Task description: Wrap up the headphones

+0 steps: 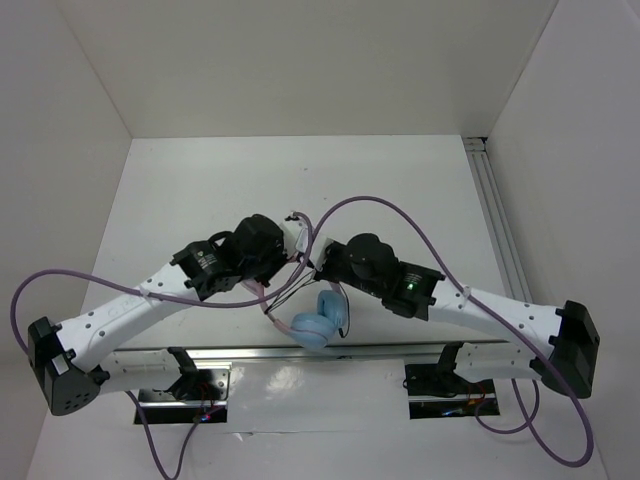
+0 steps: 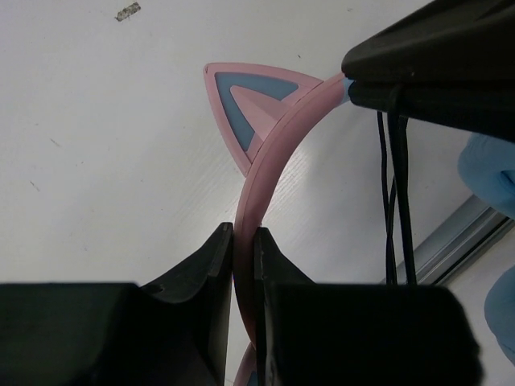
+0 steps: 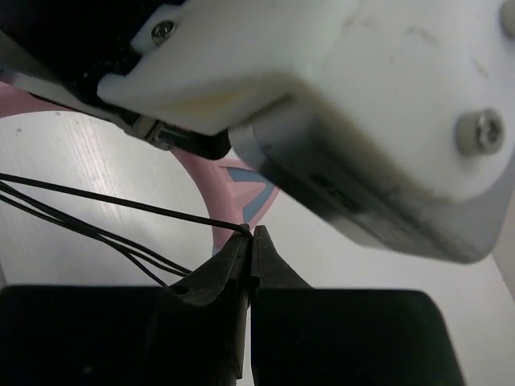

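Next, I release the headphones, now hanging between my two grippers, from my left gripper on the middle of the white table (image 1: 315, 234), well back from the near aluminium bar.
The headphones hang between my two grippers over the near middle of the table, with the light-blue ear cups (image 1: 322, 320) lowest. My left gripper (image 2: 244, 232) is shut on the thin pink headband (image 2: 265, 153), just below a pink and blue cat ear (image 2: 249, 104). My right gripper (image 3: 252, 233) is shut on the thin black cord (image 3: 121, 205), pinched at the very tips. From there the cord runs off to the left in several strands. In the top view the left gripper (image 1: 292, 250) and right gripper (image 1: 322, 268) are nearly touching. Part of the headband is hidden by the arms.
An aluminium rail (image 1: 330, 352) runs along the near table edge just beneath the ear cups, and another rail (image 1: 497, 215) lines the right side. Thick purple robot cables (image 1: 400, 210) arch over both arms. White walls enclose the table on three sides.
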### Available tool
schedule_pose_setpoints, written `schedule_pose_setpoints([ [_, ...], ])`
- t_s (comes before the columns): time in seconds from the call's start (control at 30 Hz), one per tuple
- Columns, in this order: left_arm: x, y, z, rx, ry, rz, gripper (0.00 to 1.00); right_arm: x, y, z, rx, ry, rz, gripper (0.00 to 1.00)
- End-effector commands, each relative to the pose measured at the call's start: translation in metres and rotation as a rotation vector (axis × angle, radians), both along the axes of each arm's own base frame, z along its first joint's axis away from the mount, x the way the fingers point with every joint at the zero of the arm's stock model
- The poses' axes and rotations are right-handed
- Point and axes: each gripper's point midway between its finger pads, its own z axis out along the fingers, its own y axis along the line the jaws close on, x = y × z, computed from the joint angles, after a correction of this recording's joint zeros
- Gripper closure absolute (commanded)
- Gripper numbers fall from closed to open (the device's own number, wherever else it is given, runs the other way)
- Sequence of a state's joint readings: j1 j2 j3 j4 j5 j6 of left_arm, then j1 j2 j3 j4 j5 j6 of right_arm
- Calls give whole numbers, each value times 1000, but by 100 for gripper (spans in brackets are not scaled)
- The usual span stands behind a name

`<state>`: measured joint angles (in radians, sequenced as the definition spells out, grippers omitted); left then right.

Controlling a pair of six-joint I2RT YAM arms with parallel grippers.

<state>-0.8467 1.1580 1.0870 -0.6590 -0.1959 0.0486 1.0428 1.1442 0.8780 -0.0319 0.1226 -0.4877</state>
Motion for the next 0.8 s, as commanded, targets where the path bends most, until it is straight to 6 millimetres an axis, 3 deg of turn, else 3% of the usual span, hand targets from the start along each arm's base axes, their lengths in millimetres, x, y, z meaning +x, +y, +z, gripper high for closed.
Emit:
schedule_pose_setpoints([
  [0.0, -29, 8, -9, 73, 98, -113, 100, 38, -37, 61, 84, -227, -222, 96],
  [0.23, -27, 13, 2, 61, 57, -94, 100, 37, -45, 51, 69, -234, -240, 92],
  [0.3, -32, 8, 7, 24, 65, -123, 100, 42, -52, 49, 72, -245, -291, 83],
  [0.53, -33, 13, 11, 29, 63, -104, 100, 44, -55, 46, 86, -245, -315, 81],
  [0.63, -30, 14, 14, 17, 60, -85, 100, 40, -50, 38, 79, -213, -271, 97],
  [0.77, -19, 22, 26, -10, 26, -15, 100, 45, -53, 19, 69, -194, -305, 100],
])
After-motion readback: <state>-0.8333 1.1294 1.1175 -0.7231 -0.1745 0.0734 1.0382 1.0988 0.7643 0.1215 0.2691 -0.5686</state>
